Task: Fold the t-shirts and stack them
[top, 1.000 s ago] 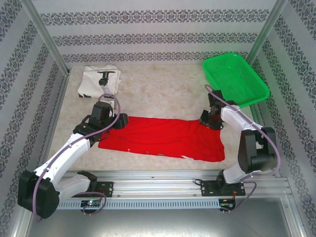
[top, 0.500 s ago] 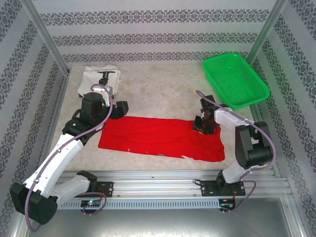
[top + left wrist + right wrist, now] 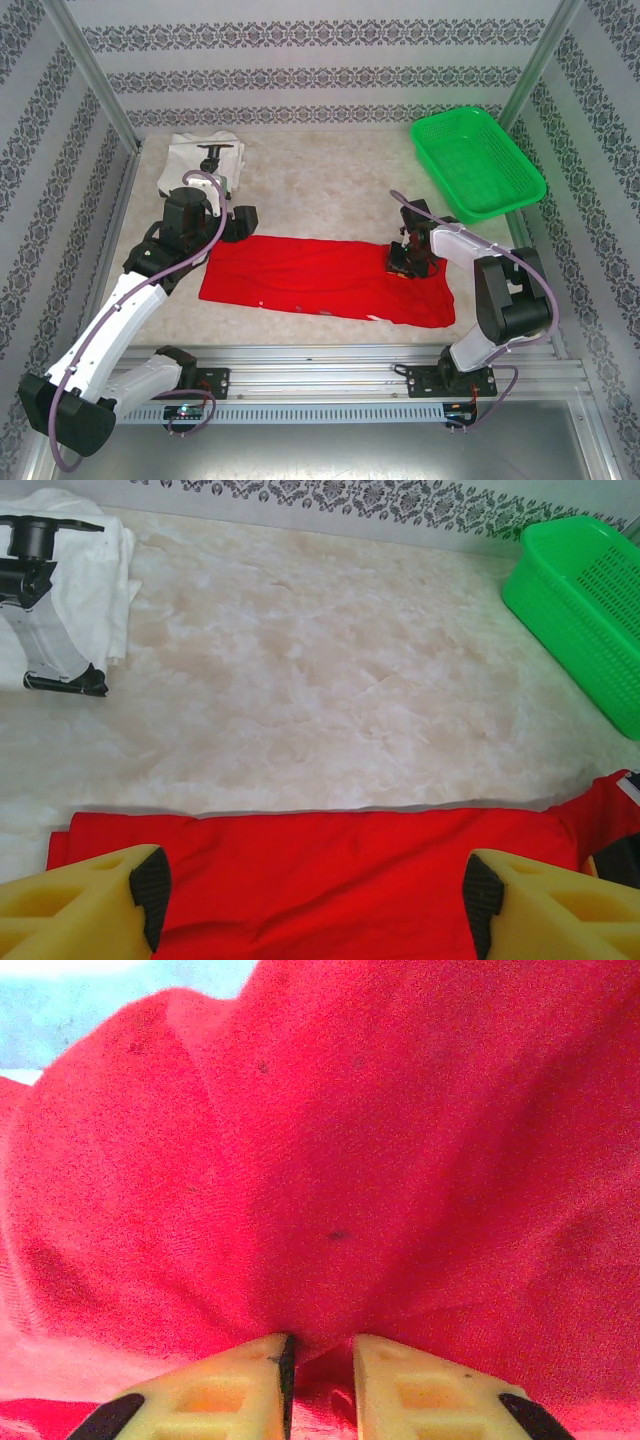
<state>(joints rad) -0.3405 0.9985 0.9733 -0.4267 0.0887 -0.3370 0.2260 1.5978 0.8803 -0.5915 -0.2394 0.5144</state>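
Note:
The robot's right gripper is slightly open and not yet holding the red t-shirt, so it should move to the front edge (image 3: 374,318) and take the red t-shirt there before folding.
The red t-shirt (image 3: 320,282) lies spread as a wide strip across the middle of the table, print hidden. My left gripper (image 3: 236,222) hovers open over its far left edge; in the left wrist view the red t-shirt (image 3: 330,880) spans the wide gap of the left gripper (image 3: 315,900). My right gripper (image 3: 404,262) is slightly open over the red t-shirt (image 3: 330,1180) near its far right edge, no cloth pinched in the right gripper (image 3: 320,1348). The white t-shirt (image 3: 200,165) with a black graphic lies folded at the back left, also the white t-shirt (image 3: 60,590).
A green mesh basket (image 3: 478,160) stands at the back right corner, its wall (image 3: 585,600) visible in the left wrist view. Bare marble tabletop (image 3: 320,190) stretches between the white shirt and the basket. Patterned walls enclose the table.
My right gripper has moved left and toward me onto the shirt. My left gripper has risen higher above the shirt's left edge.

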